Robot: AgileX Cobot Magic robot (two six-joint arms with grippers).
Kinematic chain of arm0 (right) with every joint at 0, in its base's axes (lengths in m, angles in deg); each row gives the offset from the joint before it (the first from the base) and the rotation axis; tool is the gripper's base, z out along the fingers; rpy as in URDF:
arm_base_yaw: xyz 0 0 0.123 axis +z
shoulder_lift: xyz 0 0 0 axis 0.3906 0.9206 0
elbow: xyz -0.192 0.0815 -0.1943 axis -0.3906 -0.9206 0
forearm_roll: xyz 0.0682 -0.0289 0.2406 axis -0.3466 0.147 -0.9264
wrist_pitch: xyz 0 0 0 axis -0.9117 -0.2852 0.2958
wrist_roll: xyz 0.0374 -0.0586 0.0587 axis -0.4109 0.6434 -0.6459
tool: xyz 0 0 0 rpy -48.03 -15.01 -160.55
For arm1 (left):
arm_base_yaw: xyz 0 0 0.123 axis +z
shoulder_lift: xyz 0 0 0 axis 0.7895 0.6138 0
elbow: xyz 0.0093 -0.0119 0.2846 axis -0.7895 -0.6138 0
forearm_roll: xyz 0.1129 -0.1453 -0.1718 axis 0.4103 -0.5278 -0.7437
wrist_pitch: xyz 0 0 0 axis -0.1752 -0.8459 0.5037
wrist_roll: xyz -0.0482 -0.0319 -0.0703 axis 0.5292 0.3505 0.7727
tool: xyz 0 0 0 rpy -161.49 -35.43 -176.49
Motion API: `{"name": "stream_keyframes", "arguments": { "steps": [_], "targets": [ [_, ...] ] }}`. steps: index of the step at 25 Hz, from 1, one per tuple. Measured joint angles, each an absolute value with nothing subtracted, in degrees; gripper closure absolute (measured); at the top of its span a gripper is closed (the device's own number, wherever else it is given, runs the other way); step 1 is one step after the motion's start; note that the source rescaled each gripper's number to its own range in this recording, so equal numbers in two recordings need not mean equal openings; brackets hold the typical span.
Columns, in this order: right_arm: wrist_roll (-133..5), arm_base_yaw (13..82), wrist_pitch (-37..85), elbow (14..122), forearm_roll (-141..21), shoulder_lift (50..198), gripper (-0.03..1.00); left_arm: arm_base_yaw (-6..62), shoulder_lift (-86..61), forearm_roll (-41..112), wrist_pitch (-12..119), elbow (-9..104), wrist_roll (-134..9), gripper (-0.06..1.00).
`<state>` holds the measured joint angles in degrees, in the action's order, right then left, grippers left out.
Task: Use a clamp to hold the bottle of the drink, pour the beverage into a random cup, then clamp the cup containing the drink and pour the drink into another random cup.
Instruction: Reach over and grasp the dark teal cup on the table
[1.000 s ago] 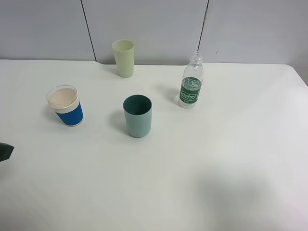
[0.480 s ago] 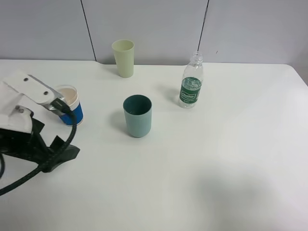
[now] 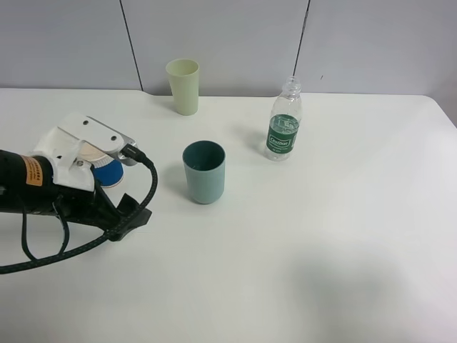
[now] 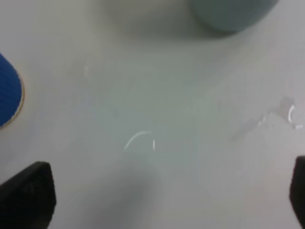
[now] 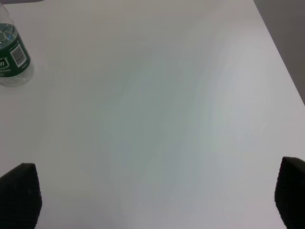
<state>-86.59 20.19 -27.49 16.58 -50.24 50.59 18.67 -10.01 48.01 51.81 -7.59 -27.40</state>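
The teal-green cup in the middle of the table is next for my left gripper, which should move over to it and close around the cup's body (image 3: 205, 183), below its rim.
The bottle of the drink (image 3: 285, 123), clear with a green label and no cap, stands at the back right; its side shows in the right wrist view (image 5: 12, 52). The teal-green cup (image 3: 204, 171) stands mid-table, and its base shows in the left wrist view (image 4: 228, 14). My left gripper hovers over bare table in front of the blue-sleeved paper cup (image 3: 108, 171), hiding most of it. That cup's sleeve (image 4: 7, 93) edges the wrist view. The left gripper (image 4: 162, 200) is open and holds nothing. The right gripper (image 5: 155, 200) is open over bare table, away from the bottle, and is outside the high view.
A taller pale yellow-green tumbler (image 3: 183, 86) stands at the back near the wall. The left arm's black cable (image 3: 86, 243) loops over the table at the front left. The table's right edge (image 5: 281, 52) runs close to the right gripper.
The left arm has swung in from the left edge and moved right, now covering most of the blue-sleeved cup. Cups and bottle have not moved.
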Motion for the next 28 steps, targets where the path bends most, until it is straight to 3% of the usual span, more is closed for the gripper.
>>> {"name": "stream_keyframes", "arguments": {
  "steps": [28],
  "targets": [
    [-86.59,20.19,-27.49,16.58,-50.24,50.59,-0.03,14.21,12.57,51.29,88.86,-7.59,-27.40,-0.06]
  ]
}}
